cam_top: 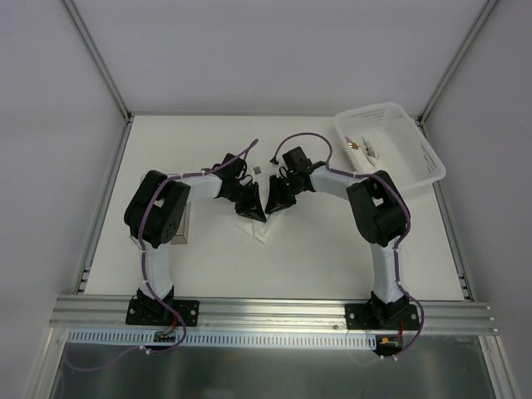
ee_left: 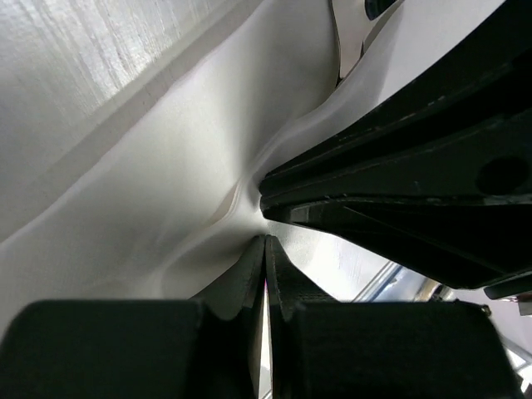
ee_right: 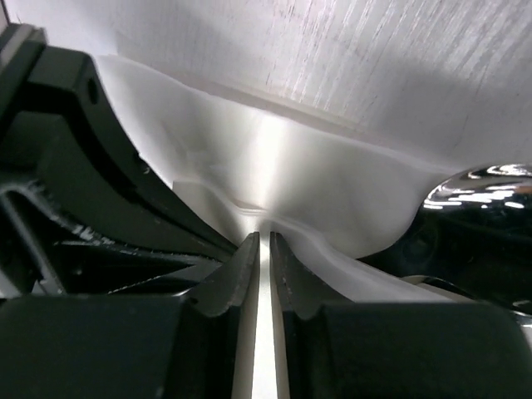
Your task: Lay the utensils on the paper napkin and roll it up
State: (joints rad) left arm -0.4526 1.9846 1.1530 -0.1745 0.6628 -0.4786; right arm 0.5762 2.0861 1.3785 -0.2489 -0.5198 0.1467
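Observation:
Both grippers crowd one spot on the napkin's fold, so next my left gripper opens and takes the napkin [ee_right: 345, 268] farther from my right gripper before rolling.
The white paper napkin [cam_top: 256, 229] lies crumpled at the table's middle, under both grippers. My left gripper [cam_top: 249, 204] is shut on a raised fold of it; in the left wrist view the napkin [ee_left: 166, 191] bunches into the closed tips of the gripper [ee_left: 265, 243]. My right gripper [cam_top: 273, 199] faces it tip to tip and is shut on the same fold, as the right wrist view of the gripper [ee_right: 260, 241] and the napkin [ee_right: 274, 166] shows. A shiny spoon bowl [ee_right: 480, 186] peeks out beside the napkin's right edge. The other utensils are in the white basket.
A white lattice basket [cam_top: 420, 158] stands at the back right with small shiny pieces [cam_top: 363, 146] inside. A clear box [cam_top: 184, 229] sits under the left arm's elbow.

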